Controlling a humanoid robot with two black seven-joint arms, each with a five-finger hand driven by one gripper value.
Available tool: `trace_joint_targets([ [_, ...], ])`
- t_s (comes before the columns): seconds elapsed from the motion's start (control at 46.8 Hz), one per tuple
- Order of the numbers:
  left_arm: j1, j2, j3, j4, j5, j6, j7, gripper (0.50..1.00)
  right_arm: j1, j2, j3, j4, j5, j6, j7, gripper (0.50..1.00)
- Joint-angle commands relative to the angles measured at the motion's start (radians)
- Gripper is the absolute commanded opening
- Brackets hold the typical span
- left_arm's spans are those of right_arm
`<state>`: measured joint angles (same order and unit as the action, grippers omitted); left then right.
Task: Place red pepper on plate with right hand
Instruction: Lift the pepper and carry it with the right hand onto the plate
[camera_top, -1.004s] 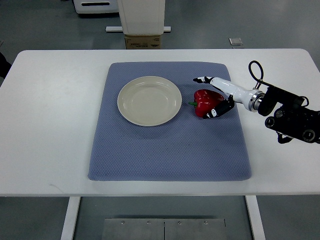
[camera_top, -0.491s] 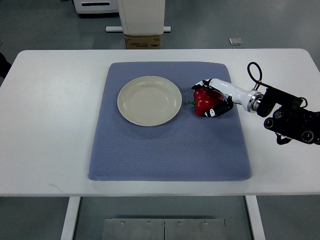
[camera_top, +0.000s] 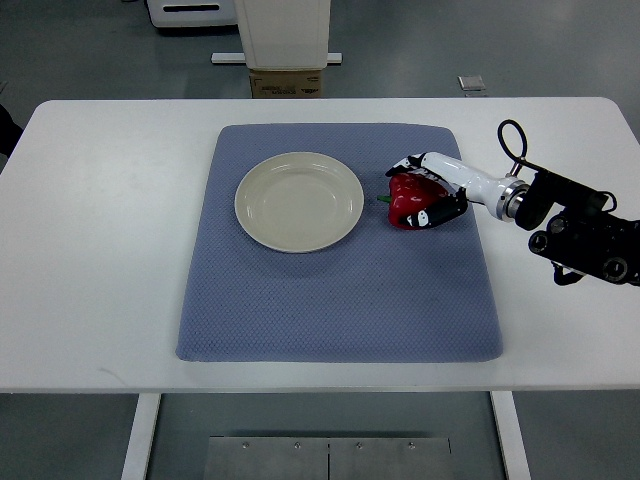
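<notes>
My right gripper is to release the red pepper on the cream plate (camera_top: 322, 199), between the plate's middle and its rim on the gripper side.
A red bell pepper (camera_top: 406, 200) with a green stem lies on the blue mat (camera_top: 340, 300), just right of the cream plate (camera_top: 299, 201). The plate holds nothing. My right hand (camera_top: 418, 193) comes in from the right edge and is closed around the pepper, with white fingers (camera_top: 408, 166) over its far side and the thumb at its near side. The pepper looks level with the mat; I cannot tell if it is lifted. The left arm does not show.
The mat lies on a white table (camera_top: 100, 250). The right arm's black wrist and cable loop (camera_top: 560, 215) sit over the table's right part. A cardboard box (camera_top: 287, 82) and a white stand are beyond the far edge.
The right hand's fingers have curled from spread apart to wrapped around the pepper. The pepper has shifted very slightly away from me.
</notes>
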<state>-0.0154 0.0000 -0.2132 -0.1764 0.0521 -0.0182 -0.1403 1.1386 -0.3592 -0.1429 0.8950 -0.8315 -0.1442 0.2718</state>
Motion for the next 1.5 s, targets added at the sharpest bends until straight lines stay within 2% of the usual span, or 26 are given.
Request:
trace_joint_targets([
  [0.0, 0.0, 0.0, 0.0, 0.0, 0.0, 0.0, 0.001, 1.0, 0.004, -0.001, 0.023, -0.001, 0.0, -0.003, -0.002, 0.5],
  [0.299, 0.0, 0.0, 0.0, 0.0, 0.0, 0.0, 0.001, 1.0, 0.043, 0.017, 0.068, -0.007, 0.003, -0.008, -0.012, 0.5],
  [0.662, 0.0, 0.0, 0.0, 0.0, 0.0, 0.0, -0.001, 1.0, 0.079, 0.17, 0.106, -0.073, 0.015, -0.04, -0.057, 0.5],
  [1.239, 0.0, 0.0, 0.0, 0.0, 0.0, 0.0, -0.001, 1.0, 0.076, 0.359, 0.132, -0.123, 0.018, -0.04, -0.068, 0.5],
  [1.474, 0.0, 0.0, 0.0, 0.0, 0.0, 0.0, -0.001, 1.0, 0.055, 0.359, 0.135, -0.128, 0.022, -0.04, -0.063, 0.5],
])
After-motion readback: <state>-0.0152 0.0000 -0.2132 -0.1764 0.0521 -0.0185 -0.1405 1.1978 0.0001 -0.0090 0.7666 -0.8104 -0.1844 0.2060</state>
